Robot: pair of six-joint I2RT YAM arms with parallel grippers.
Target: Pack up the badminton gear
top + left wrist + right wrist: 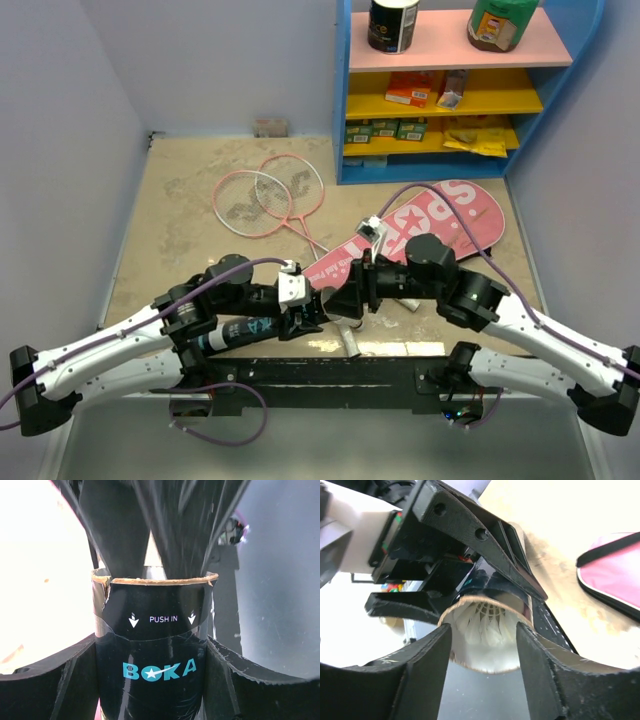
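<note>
The loose white shuttlecock on the floor beside the pink bag is next for my right gripper, which should go there and close on the shuttlecock's feathers (pixel 352 322).
My left gripper (pixel 312 312) (pixel 152 647) is shut on the black shuttle tube (pixel 238 335) (pixel 150 630), lettered "BOKA", just below its open brown rim. My right gripper (pixel 347 298) (pixel 484 680) is open at the tube's mouth, its fingers (pixel 427 670) straddling the rim. A white feather shuttlecock (pixel 485 625) sits just inside the tube (pixel 487 577). Two pink and white rackets (pixel 265 195) lie crossed on the floor at the back left. The pink bag (pixel 440 222) lettered "SPORT" lies behind my right arm.
The blue shelf unit (pixel 445 100) with boxes and jars stands at the back right. A small box (pixel 270 127) sits against the back wall. A small white object (pixel 408 303) lies under my right arm. Walls close in on both sides.
</note>
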